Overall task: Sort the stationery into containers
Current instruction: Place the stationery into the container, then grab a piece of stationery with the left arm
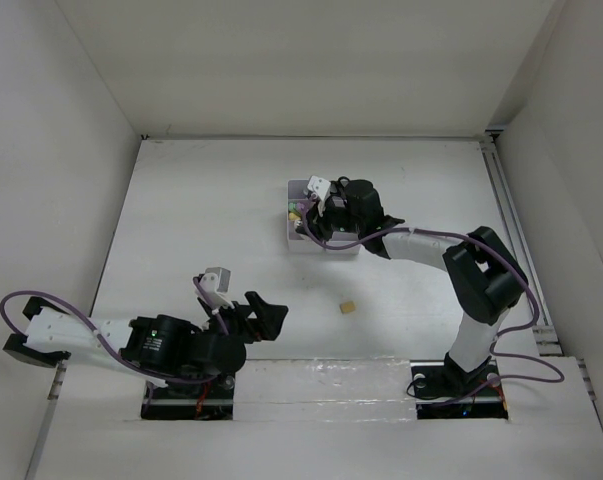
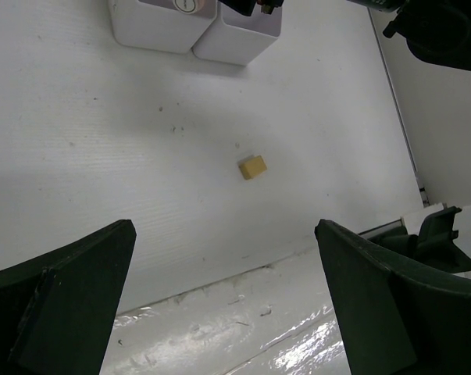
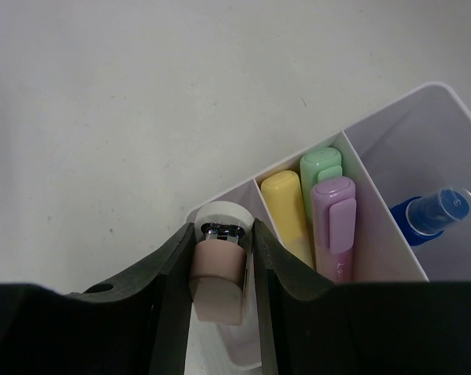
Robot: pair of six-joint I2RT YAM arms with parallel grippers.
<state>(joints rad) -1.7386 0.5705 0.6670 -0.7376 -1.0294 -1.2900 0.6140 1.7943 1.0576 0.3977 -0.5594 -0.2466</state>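
The robot's left gripper will next move to the opposite sides (image 1: 347, 307) (image 2: 253, 167) of the tan eraser cube on the table and close there.
My right gripper (image 3: 223, 226) is shut on the pink stapler (image 3: 218, 273) and holds it upright over a corner compartment of the white organiser (image 3: 422, 144). The neighbouring compartment holds a yellow marker (image 3: 286, 207), a green marker (image 3: 321, 164) and a light purple marker (image 3: 335, 223). Another compartment holds a blue-capped tube (image 3: 430, 215). In the top view the right gripper (image 1: 309, 218) is over the organiser (image 1: 299, 242). The tan eraser cube (image 1: 348, 308) lies on the table, also in the left wrist view (image 2: 252, 166). My left gripper (image 1: 266, 318) is open and empty, near the front edge.
White walls enclose the table on the left, back and right. A rail (image 1: 516, 240) runs along the right side. A glossy strip (image 2: 243, 312) borders the table's near edge under my left gripper (image 2: 223, 228). The organiser (image 2: 165, 27) shows at the top of the left wrist view.
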